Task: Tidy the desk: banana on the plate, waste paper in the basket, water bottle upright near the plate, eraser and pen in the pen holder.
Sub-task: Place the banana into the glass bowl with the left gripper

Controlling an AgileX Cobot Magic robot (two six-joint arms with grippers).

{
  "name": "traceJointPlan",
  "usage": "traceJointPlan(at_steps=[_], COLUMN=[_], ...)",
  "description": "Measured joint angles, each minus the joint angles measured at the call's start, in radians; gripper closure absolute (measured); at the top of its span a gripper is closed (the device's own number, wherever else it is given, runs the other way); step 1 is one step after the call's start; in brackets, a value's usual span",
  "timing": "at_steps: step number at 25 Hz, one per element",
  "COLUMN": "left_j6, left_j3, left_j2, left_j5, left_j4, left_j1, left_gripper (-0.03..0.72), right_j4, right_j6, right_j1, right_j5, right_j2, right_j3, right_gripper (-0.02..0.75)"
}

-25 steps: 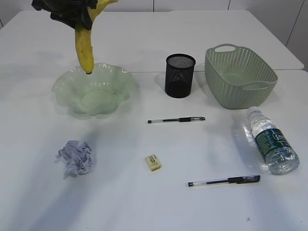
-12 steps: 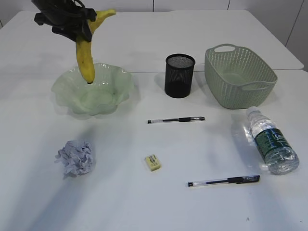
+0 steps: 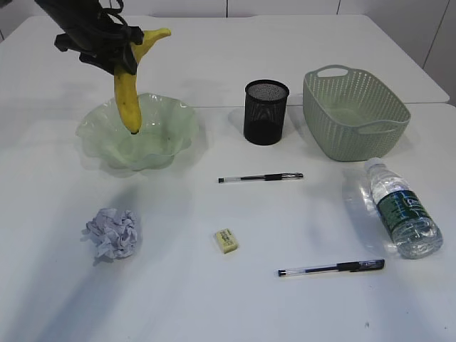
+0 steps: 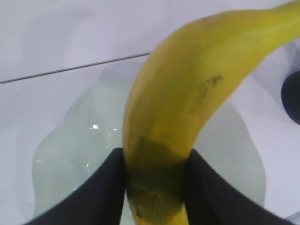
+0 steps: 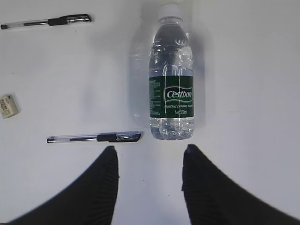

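Note:
My left gripper will let go of the banana tip down inside the near side of the pale green plate (image 3: pixel 132 159).
My left gripper (image 3: pixel 114 51) is shut on the yellow banana (image 3: pixel 128 96), which hangs tip-down with its dark tip still above the pale green plate (image 3: pixel 182 132); in the left wrist view the banana (image 4: pixel 187 103) sits between the jaws (image 4: pixel 155 161) above the plate (image 4: pixel 70 150). My right gripper (image 5: pixel 149 152) is open above the desk (image 3: pixel 228 299), short of the lying water bottle (image 5: pixel 171 79) (image 3: pixel 403 208). The waste paper (image 3: pixel 112 234), the eraser (image 3: pixel 226 240) and two pens (image 3: pixel 261 177) (image 3: pixel 332 268) lie on the desk. The pen holder (image 3: pixel 266 112) and the basket (image 3: pixel 354 114) stand at the back.
In the right wrist view a pen (image 5: pixel 93 137) lies just left of the bottle's base, another pen (image 5: pixel 47 21) at the top left, and the eraser (image 5: pixel 8 105) at the left edge. A table seam runs behind the plate.
My left gripper has lowered the banana, so its tip went down closer to the plate, still above it. Nothing else has moved.

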Motion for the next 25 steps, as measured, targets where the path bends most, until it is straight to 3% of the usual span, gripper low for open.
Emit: traceJointPlan(at_steps=[25], left_j6=[0.0], left_j3=[0.0], left_j2=[0.081], left_j5=[0.019], left_j4=[-0.024], left_j1=[0.017], left_gripper=[0.422], right_j4=[0.0], right_j6=[0.0], right_j1=[0.0], right_j5=[-0.019], right_j2=[0.0], right_j3=[0.0], right_gripper=[0.4])
